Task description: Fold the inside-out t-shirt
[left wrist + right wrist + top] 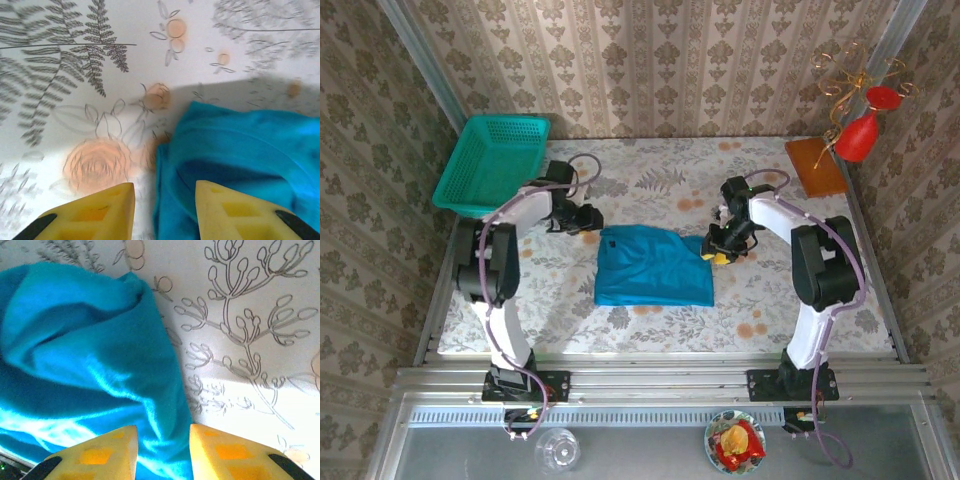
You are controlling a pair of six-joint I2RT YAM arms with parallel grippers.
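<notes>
The t-shirt is rumpled near its far corner, so the robot's right gripper will pinch the t-shirt's side edge (712,280) and then that corner to smooth them out before the next fold.
The inside-out t-shirt (655,265) lies folded into a rough blue-teal rectangle on the flowered tablecloth, mid-table. My left gripper (592,222) hovers at its far left corner. In the left wrist view the yellow fingers stand apart, and the left gripper (165,200) straddles the t-shirt (240,145) edge without pinching it. My right gripper (717,255) is at the shirt's right edge. In the right wrist view the right gripper (163,440) is open, with a rumpled fold of the t-shirt (75,340) lying loose between its fingers.
A teal mesh basket (492,165) sits at the far left corner, partly over the table edge. An orange-brown board (815,166) and a red vase (857,137) stand at the far right. Bare tablecloth (660,185) lies beyond the shirt.
</notes>
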